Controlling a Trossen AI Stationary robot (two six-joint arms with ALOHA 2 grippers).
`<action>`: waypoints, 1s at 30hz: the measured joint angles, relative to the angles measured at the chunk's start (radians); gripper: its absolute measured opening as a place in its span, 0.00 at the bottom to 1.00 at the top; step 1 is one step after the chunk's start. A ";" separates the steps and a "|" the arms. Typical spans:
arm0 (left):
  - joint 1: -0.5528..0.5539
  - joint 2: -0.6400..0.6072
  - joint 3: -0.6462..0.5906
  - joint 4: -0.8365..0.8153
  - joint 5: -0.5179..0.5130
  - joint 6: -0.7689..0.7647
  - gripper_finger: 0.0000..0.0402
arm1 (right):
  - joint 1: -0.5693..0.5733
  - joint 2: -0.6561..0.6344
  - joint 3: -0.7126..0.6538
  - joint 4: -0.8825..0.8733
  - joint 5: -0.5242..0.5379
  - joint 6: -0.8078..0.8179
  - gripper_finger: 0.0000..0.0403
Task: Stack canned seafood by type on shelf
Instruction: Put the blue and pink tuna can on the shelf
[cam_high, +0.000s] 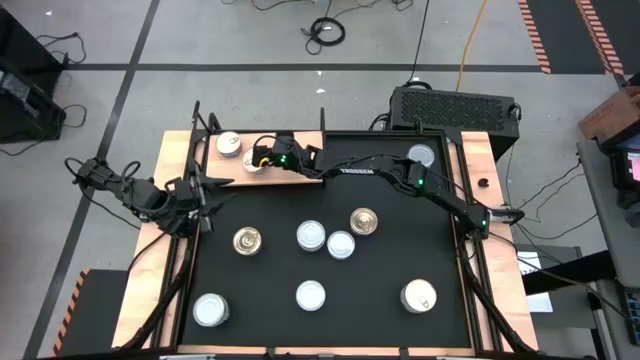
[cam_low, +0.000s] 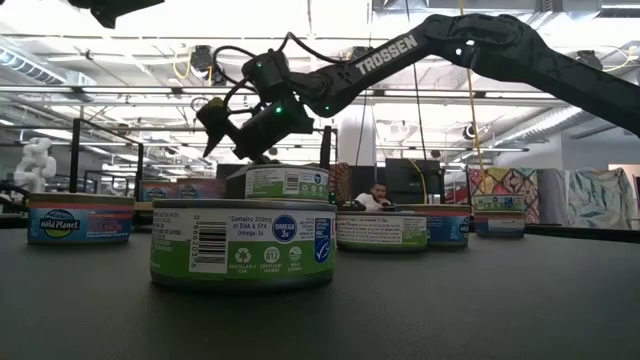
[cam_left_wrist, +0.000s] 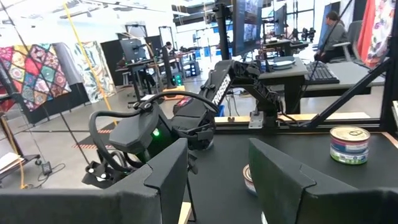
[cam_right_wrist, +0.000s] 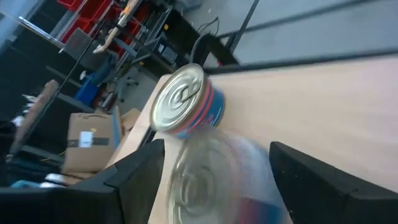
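Note:
My right gripper is to back away from the second tin next, to the shelf's near edge (cam_high: 261, 185). It should then close its empty fingers there.
The shelf (cam_high: 236, 172) is a light wooden board at the table's far left corner. A gold-topped tin with a blue and red label (cam_right_wrist: 186, 99) stands on it (cam_high: 229, 144). Beside it a second tin (cam_right_wrist: 214, 180), blurred, sits below my right gripper (cam_high: 259, 158), which reaches slanting down from the table's right and stands open. My left gripper (cam_left_wrist: 217, 180) waits open at the table's left edge (cam_high: 205, 190) with nothing between its fingers. Several more tins lie on the black mat, some gold-topped (cam_high: 247, 240), some white-topped (cam_high: 311, 235). My right gripper is above and clear of the blurred tin, with nothing (cam_right_wrist: 186, 186) between its two fingers, which slant down from the table's right. Whether either finger touches the tin I cannot tell. The tin's bottom is hidden below the frame.
More tins stand near the front edge (cam_high: 210, 310) (cam_high: 310, 295) (cam_high: 419, 296), and one at the far right (cam_high: 421, 156). My right arm (cam_high: 400, 175) spans the far side of the mat. A black frame rail (cam_high: 322, 125) stands by the shelf.

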 joint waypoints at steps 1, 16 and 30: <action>0.000 0.000 0.000 0.000 0.008 0.000 0.43 | 0.000 0.000 0.000 0.001 0.011 -0.019 0.70; 0.000 0.000 0.000 0.000 0.011 0.003 0.43 | 0.065 -0.004 0.028 0.007 -0.063 -0.310 0.65; 0.000 0.000 0.000 0.000 0.011 -0.001 0.43 | 0.107 -0.007 0.033 -0.125 -0.101 -0.435 0.14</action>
